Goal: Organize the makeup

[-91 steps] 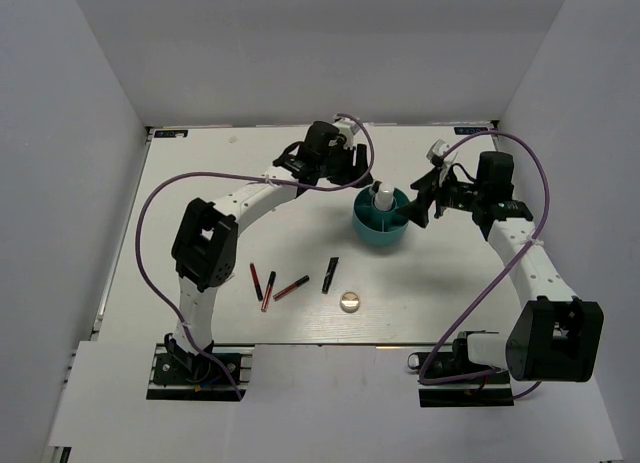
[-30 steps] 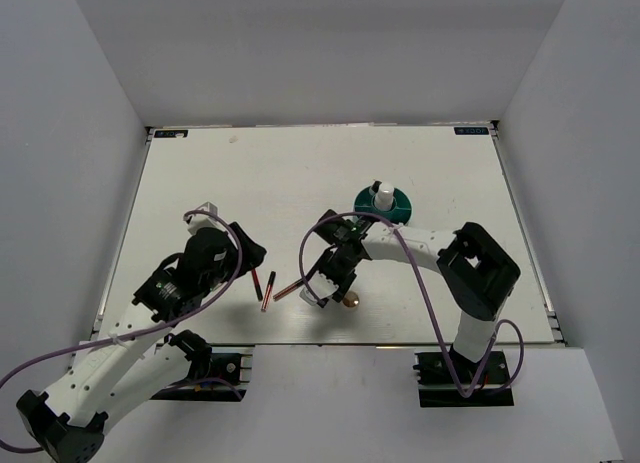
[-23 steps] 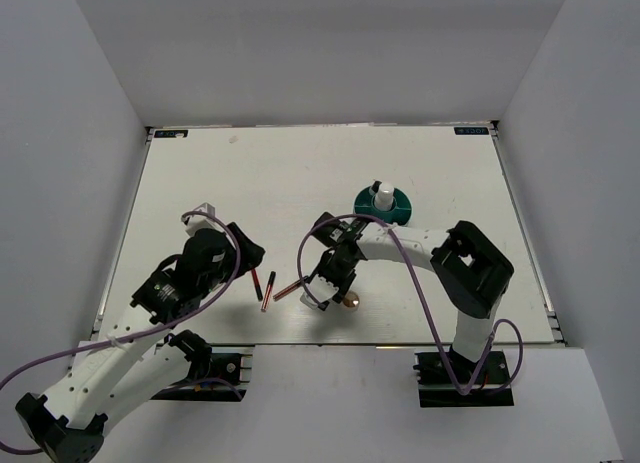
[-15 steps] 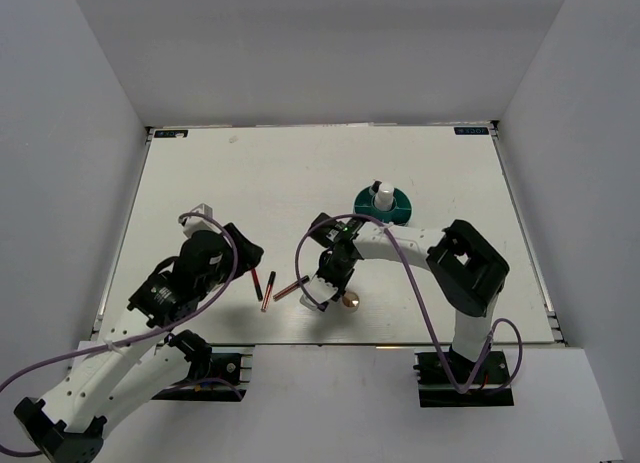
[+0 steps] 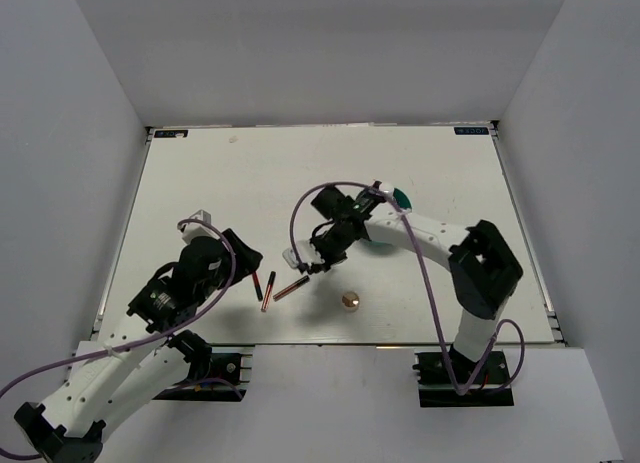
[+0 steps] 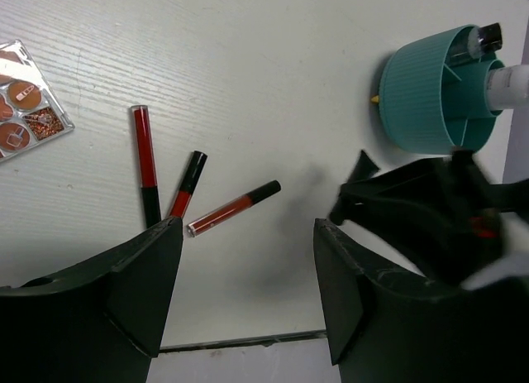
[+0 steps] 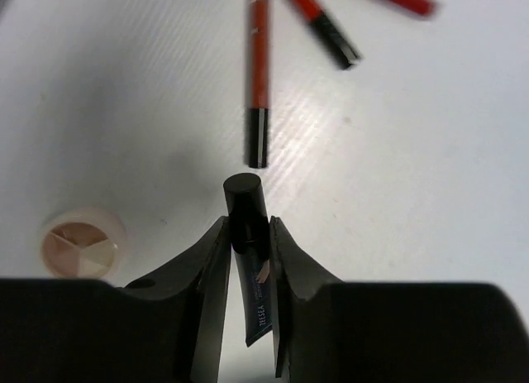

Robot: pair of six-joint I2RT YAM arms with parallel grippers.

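Note:
The black makeup tube will go down inside the teal cup (image 5: 398,198) beside the white bottle, from my right gripper.
My right gripper (image 7: 248,224) is shut on a black makeup tube (image 7: 245,203), held above the table in front of the teal cup (image 6: 430,98); from above this gripper (image 5: 308,261) hangs over the table's middle. Three red-and-black sticks (image 6: 234,209) (image 6: 187,183) (image 6: 145,161) lie side by side below my left gripper (image 6: 248,234), which hovers open with nothing between its fingers. The round compact (image 5: 350,300) sits near the front edge. A square palette (image 6: 25,102) lies left of the sticks. The white bottle (image 6: 511,81) stands in the cup.
The right arm (image 5: 430,233) crosses over the teal cup and hides most of it from above. The left arm (image 5: 190,278) covers the table's front left. The table's front edge (image 6: 248,342) runs just below the sticks.
The right gripper shut on the black tube beside the compact, then lifted it up and back toward the cup. The left arm moved from near the cup to the table's front left.

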